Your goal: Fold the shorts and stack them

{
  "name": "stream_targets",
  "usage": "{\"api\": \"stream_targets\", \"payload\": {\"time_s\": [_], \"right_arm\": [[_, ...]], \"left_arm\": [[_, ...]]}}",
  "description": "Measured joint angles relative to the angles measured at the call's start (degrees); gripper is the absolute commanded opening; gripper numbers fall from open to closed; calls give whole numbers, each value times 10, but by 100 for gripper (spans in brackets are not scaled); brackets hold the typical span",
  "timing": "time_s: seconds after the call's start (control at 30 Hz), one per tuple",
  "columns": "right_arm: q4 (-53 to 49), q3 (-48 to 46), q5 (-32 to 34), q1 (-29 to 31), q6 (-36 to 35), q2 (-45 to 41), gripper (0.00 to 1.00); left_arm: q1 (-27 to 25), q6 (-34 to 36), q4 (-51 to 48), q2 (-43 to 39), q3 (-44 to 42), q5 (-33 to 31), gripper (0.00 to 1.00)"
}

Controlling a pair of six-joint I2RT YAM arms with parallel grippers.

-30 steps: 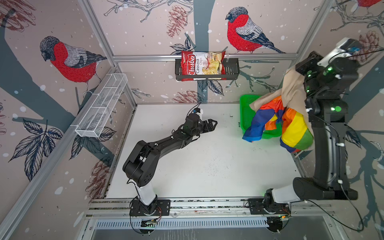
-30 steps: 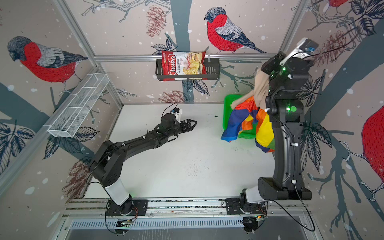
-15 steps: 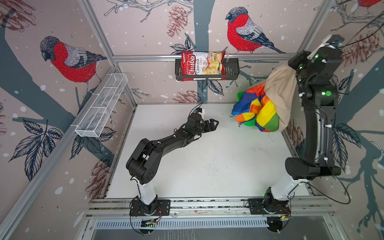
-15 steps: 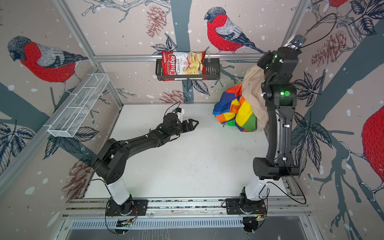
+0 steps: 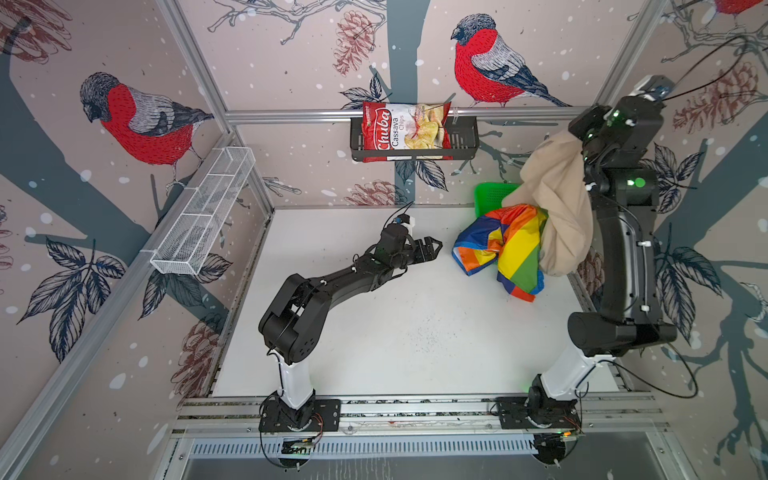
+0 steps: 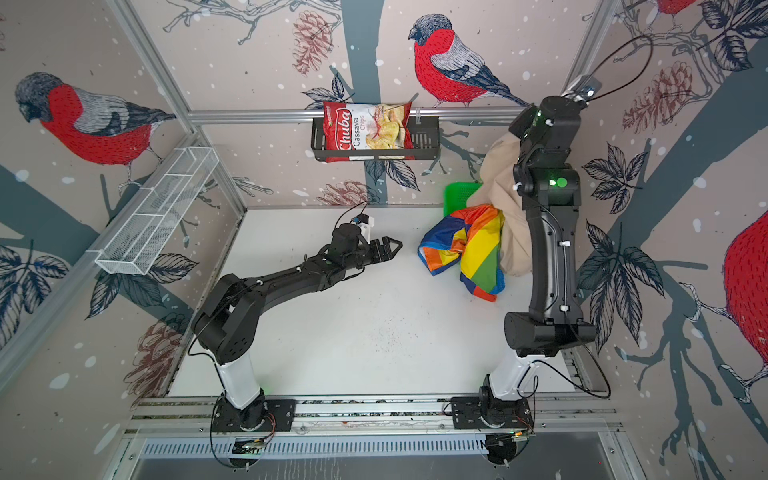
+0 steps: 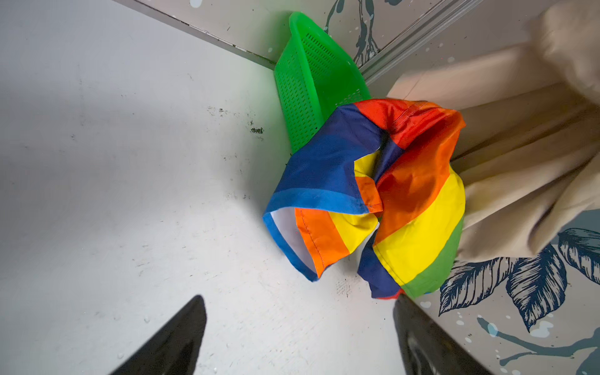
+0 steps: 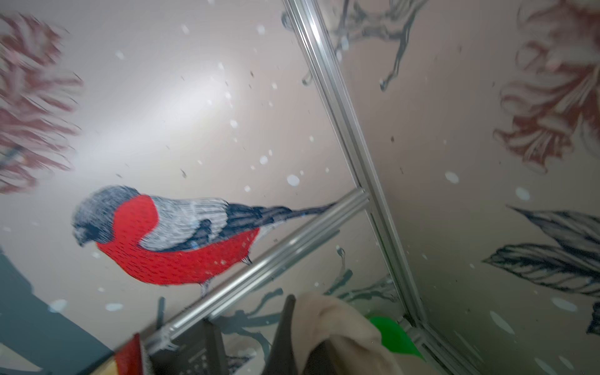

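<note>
My right gripper will swing over and drop the beige shorts from above onto the table (image 5: 440,271) between my left gripper and the rainbow shorts.
My right gripper (image 5: 578,135) is raised high at the back right, shut on the beige shorts (image 5: 557,208), which hang from it in a long bunch (image 6: 503,187). In the right wrist view the beige cloth (image 8: 334,324) drapes over one black finger (image 8: 287,321). The rainbow shorts (image 5: 507,249) dangle crumpled against the beige pair, and their lower end reaches down close to the table (image 6: 469,253). My left gripper (image 5: 436,245) hovers low over the table just left of them, open and empty. In the left wrist view the rainbow shorts (image 7: 389,201) lie beyond the gripper (image 7: 298,302).
A green plastic basket (image 5: 490,195) leans in the back right corner behind the shorts. A black rack with a chips bag (image 5: 405,133) hangs on the back wall. A white wire basket (image 5: 203,212) hangs on the left wall. Aluminium frame posts edge the white table (image 5: 395,324).
The right arm swung the hanging shorts leftward. The rainbow pair now hangs lower, near the table, and the green basket shows again. The left arm has barely moved.
</note>
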Motion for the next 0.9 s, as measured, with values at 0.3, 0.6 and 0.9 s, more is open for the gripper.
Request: {"api": "stream_targets", "payload": {"time_s": [0.3, 0.6, 0.9], "right_arm": [[122, -6, 24, 15, -15, -23, 0], [153, -16, -101, 130, -71, -51, 0], [205, -219, -128, 358, -153, -117, 3]], "left_arm": [[-11, 6, -15, 22, 30, 0, 89], [-4, 10, -29, -5, 23, -5, 90], [76, 9, -37, -154, -78, -50, 95]]}}
